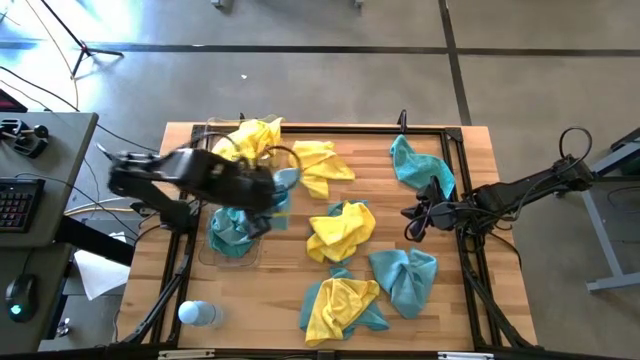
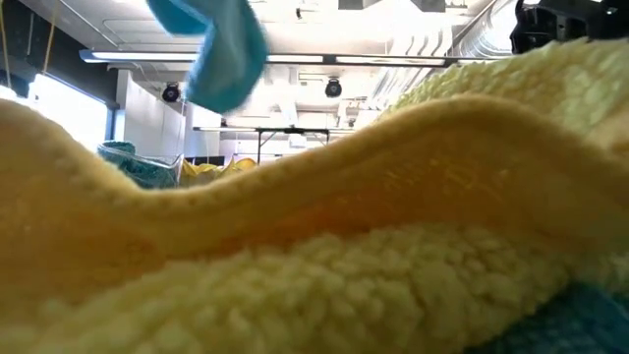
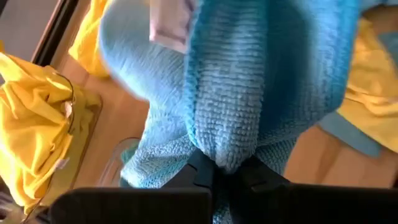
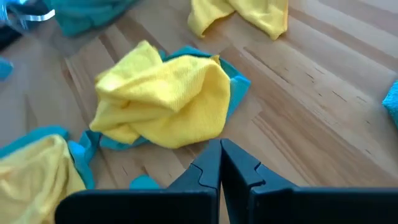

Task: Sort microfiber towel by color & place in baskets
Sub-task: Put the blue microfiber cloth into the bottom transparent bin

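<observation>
The teal towel in my left gripper, now held up over the table, will be let go on top of the teal towel in the near clear basket (image 1: 235, 234) (image 3: 132, 158).
My left gripper (image 1: 272, 192) is up over the table's left part, shut on a teal microfiber towel (image 3: 249, 81) that also shows high in the low view (image 2: 221, 49). Beside it stand two clear baskets: the far one (image 1: 222, 130) holds yellow towels (image 1: 255, 138), the near one (image 1: 205, 255) holds a teal towel (image 1: 228, 232). More yellow towels (image 1: 340, 230) and teal towels (image 1: 405, 278) lie loose on the wood. My right gripper (image 1: 412, 220) is shut and holds nothing, hovering right of the middle yellow towel (image 4: 165, 102). My left gripper pinches a bunched fold of the teal towel (image 3: 227, 163) between its two fingers (image 3: 199, 171), pointing steeply down. The towel is lifted clear of the table. Its pale label (image 3: 171, 25) shows away from the fingers.
A black metal frame (image 1: 455, 150) runs along the table's edges. A small pale blue bottle (image 1: 197, 313) lies at the near left corner. A yellow towel (image 2: 314, 246) fills the low view's foreground. Bare wood (image 1: 290, 260) lies between the towels.
</observation>
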